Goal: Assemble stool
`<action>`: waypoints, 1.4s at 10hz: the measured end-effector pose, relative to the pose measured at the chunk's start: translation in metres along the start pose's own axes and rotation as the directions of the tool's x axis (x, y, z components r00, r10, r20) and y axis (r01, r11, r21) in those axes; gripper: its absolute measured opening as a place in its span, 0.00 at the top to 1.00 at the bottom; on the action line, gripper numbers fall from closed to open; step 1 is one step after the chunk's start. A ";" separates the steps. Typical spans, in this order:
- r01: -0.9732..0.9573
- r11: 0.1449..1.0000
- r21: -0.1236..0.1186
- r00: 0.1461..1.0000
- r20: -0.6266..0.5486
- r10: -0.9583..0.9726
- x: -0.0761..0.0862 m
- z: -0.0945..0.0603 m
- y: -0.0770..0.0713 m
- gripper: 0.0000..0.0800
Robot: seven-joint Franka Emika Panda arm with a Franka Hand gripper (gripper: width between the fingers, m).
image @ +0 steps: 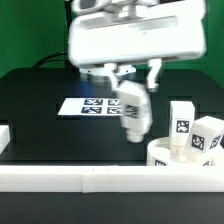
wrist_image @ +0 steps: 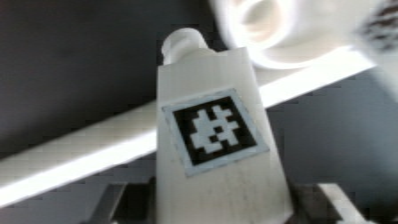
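Note:
Next, my gripper lets go of the white leg, standing in the free side of the round white seat (image: 157,149) (wrist_image: 263,20), beside the tagged legs.
My gripper (image: 131,84) is shut on one white stool leg (image: 131,112) and holds it upright above the black table, a little to the exterior view's left of the seat. The round white seat (image: 160,157) lies at the lower right against the front rail. Two more tagged legs (image: 181,127) (image: 206,136) are at the seat, one upright and one leaning; I cannot tell whether they are on it or behind it. In the wrist view the held leg (wrist_image: 214,120) fills the middle between my fingers (wrist_image: 121,200), its tag facing the camera, with the seat (wrist_image: 285,30) beyond its tip.
The marker board (image: 90,105) lies flat on the table behind the held leg. A long white border rail (image: 80,178) runs along the front edge and shows in the wrist view (wrist_image: 98,145). Another rail end (image: 5,136) sits at the left.

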State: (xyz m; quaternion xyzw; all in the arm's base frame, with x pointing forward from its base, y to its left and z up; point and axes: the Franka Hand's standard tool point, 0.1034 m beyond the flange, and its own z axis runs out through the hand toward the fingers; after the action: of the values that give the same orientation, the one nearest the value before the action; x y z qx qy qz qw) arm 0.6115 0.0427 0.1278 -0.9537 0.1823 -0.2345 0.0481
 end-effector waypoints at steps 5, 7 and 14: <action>0.032 0.999 0.005 0.999 0.000 -0.032 0.004 0.000 -0.013 0.59; 0.044 0.999 0.000 0.999 -0.012 -0.044 0.002 0.006 -0.011 0.59; 0.056 0.998 -0.014 0.998 0.007 -0.056 -0.011 0.022 -0.009 0.59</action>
State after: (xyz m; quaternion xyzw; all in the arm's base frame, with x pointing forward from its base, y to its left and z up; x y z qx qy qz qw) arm 0.6154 0.0555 0.1047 -0.9594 0.1572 -0.2314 0.0352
